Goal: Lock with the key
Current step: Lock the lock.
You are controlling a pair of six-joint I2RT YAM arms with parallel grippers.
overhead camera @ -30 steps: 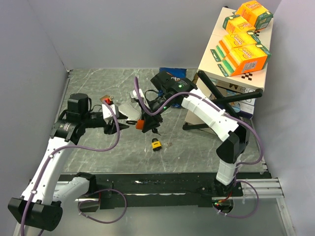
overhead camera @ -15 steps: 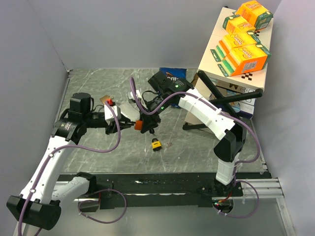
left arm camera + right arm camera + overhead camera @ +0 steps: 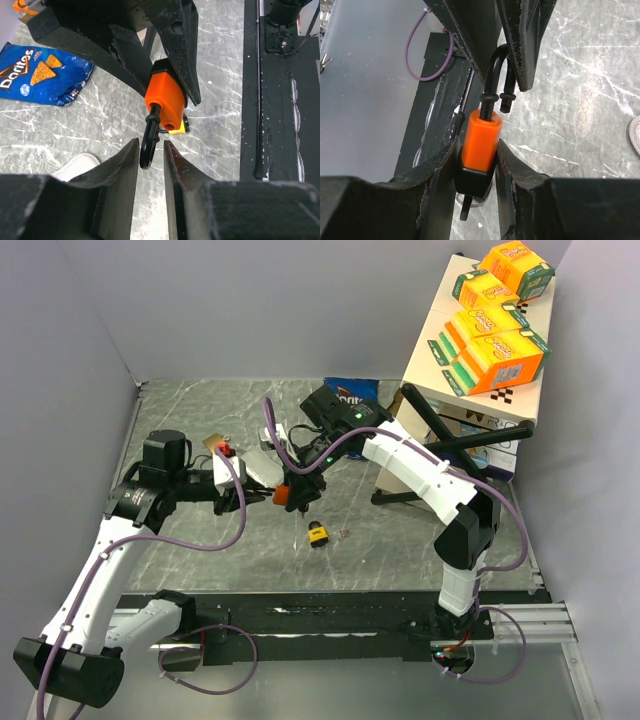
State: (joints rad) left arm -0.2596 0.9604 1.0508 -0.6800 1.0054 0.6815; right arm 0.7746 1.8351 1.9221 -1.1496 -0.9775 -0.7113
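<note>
The shackle's loose end points past the orange padlock's hole, so my right gripper should retake the black base [image 3: 475,181] in line with the shackle before closing it.
An orange padlock [image 3: 480,134] with a black base is clamped between the fingers of my right gripper [image 3: 477,145], above the table. Its black shackle [image 3: 495,65] is open, with one end free. A black key [image 3: 465,212] sticks out of the lock's underside. My left gripper [image 3: 151,142] faces it, fingers either side of the shackle [image 3: 148,140] with a small gap showing. In the top view the two grippers meet at the padlock [image 3: 285,495] in mid-table. A second, yellow padlock [image 3: 318,533] lies on the table below them.
A blue Doritos bag [image 3: 350,388] lies at the back. A cardboard box [image 3: 470,360] carrying orange cartons stands at back right, with a black stand [image 3: 440,440] before it. A white object [image 3: 262,465] and a red-capped piece [image 3: 222,448] lie near the left gripper.
My left gripper has moved right until its fingers straddle the shackle. My right gripper shifted the padlock slightly left toward it. Little moved in the last half second.
</note>
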